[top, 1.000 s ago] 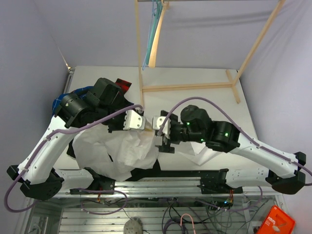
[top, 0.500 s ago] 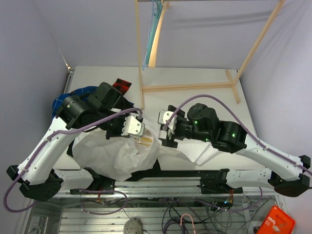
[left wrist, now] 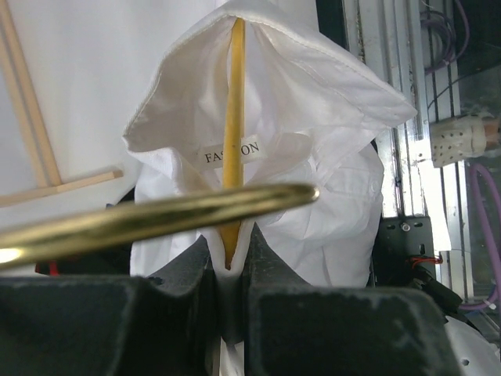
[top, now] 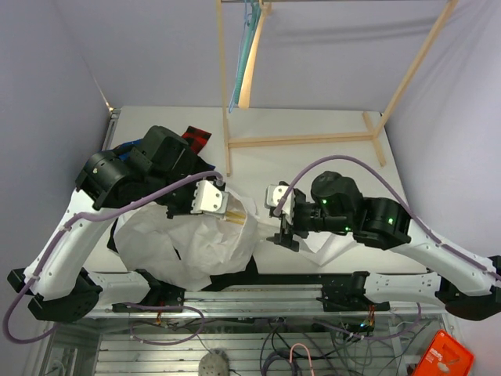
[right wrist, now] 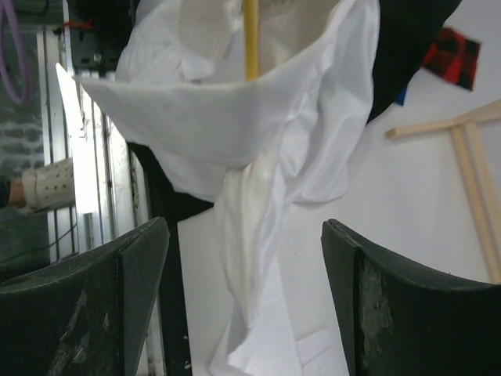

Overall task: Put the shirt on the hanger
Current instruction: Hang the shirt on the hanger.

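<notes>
My right gripper should move in and pinch the collar's rim (top: 251,221) against the hanger, because it is open around the shirt's fold, short of the collar's rim.
My left gripper (top: 225,205) is shut on the hanger (left wrist: 232,117), a thin yellow bar, with white fabric pinched in beside it. In the left wrist view the jaws (left wrist: 227,252) close round the bar's base and the brass hook (left wrist: 156,217) crosses in front. The shirt (left wrist: 313,157) drapes over the bar's far end, collar label showing, and the rest lies bunched on the table (top: 184,244). My right gripper (top: 280,217) stands open just right of the draped end. In the right wrist view a fold of the shirt (right wrist: 262,211) hangs between the fingers (right wrist: 145,290), untouched, under the hanger (right wrist: 250,39).
A light wooden rack frame (top: 301,140) stands at the back of the table. A teal hanger (top: 246,47) hangs from its top rail. Blue plaid and black garments (top: 129,147) and a red-black piece (top: 200,135) lie under the left arm. The table's front edge (top: 258,276) is close.
My right gripper has drawn back to the right, away from the left gripper, and its jaws have narrowed a little. The shirt's collar now hangs over the hanger's end.
</notes>
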You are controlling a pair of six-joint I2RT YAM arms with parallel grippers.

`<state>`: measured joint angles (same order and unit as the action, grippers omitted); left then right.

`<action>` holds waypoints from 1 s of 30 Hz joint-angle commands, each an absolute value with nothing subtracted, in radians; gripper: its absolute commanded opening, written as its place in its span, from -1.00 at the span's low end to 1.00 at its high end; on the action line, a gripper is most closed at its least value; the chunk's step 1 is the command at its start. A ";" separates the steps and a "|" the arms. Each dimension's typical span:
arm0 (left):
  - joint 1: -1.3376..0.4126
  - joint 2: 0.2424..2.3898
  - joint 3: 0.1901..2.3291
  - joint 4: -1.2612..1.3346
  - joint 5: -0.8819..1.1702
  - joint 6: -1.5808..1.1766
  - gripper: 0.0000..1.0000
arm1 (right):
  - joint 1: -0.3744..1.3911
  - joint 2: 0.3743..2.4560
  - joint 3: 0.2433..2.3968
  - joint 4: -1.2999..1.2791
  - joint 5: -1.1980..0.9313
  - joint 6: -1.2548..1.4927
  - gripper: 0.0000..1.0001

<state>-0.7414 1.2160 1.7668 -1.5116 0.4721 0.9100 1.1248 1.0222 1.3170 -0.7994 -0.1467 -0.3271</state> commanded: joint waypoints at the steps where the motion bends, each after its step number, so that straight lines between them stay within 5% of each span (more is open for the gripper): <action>1: -0.744 1.220 1.814 -1.503 0.485 0.904 -0.86 | 1.123 1.019 1.257 -0.774 -0.155 -0.308 0.58; 14: -0.743 1.215 1.812 -1.502 0.508 0.908 -0.86 | 1.123 1.126 1.230 -0.599 -0.190 -0.428 0.57; 17: -0.743 1.218 1.817 -1.502 0.536 0.905 -0.86 | 1.122 1.153 1.221 -0.578 -0.207 -0.435 0.26; 22: -0.744 1.215 1.799 -1.502 0.577 0.906 -0.86 | 1.120 1.184 1.240 -0.583 -0.229 -0.440 -0.67; 23: -0.744 1.216 1.788 -1.501 0.597 0.905 -0.86 | 1.120 1.188 1.247 -0.587 -0.229 -0.440 -0.97; 30: -0.744 1.272 1.720 -1.446 0.777 0.861 -0.80 | 1.120 1.239 1.353 -0.641 -0.276 -0.433 -1.00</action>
<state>-0.7345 1.2205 1.7508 -1.5070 0.5629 0.8814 1.1183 1.2076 1.2579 -0.6933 -0.2237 -0.4225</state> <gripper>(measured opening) 0.172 0.035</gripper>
